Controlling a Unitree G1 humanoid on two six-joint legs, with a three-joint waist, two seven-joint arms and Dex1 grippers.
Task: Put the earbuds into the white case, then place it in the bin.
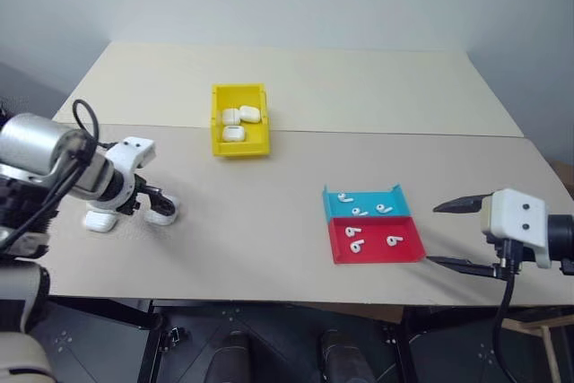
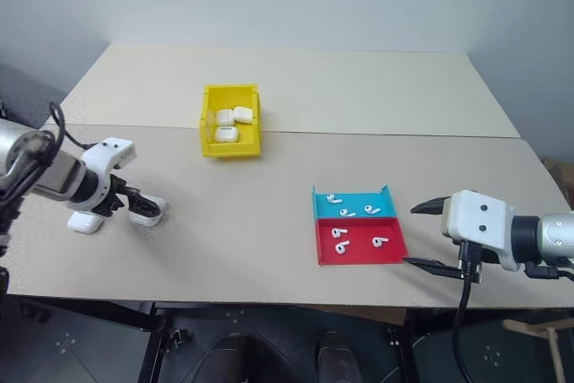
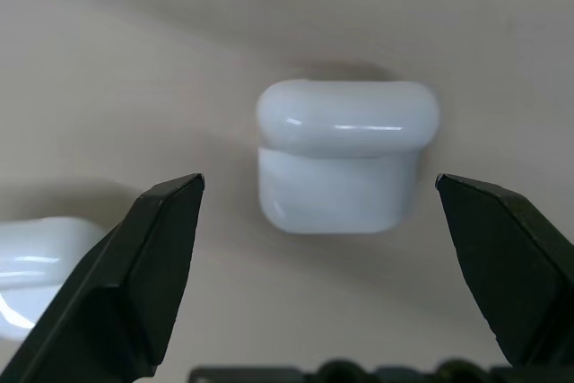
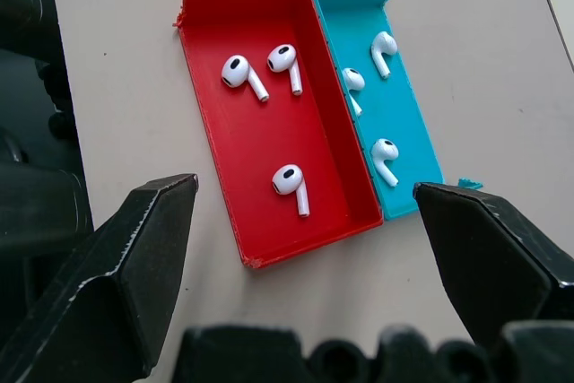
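Observation:
The round head of the earbud [image 1: 392, 241] [image 4: 288, 178] that lies apart from the others in the red tray is the part my right gripper will close on.
A white case [image 3: 345, 154] lies on the table at the left, and my left gripper [image 1: 157, 204] hangs just above it, open, one finger [image 3: 152, 257] on each side and not touching. A second white case [image 1: 100, 221] lies close beside it. Earbuds [image 4: 291, 184] lie loose in a red tray [image 4: 260, 150] and a teal tray [image 4: 405, 105] at the right, three in each. My right gripper [image 1: 433, 234] hovers open to the right of those trays, holding nothing. The yellow bin [image 1: 240, 151] stands at the table's middle back with three white cases [image 1: 235, 133] inside.
Two beige tables meet along a seam [image 1: 404, 134] that runs under the bin. The near table edge [image 1: 269, 287] runs close in front of the trays and of the two loose cases.

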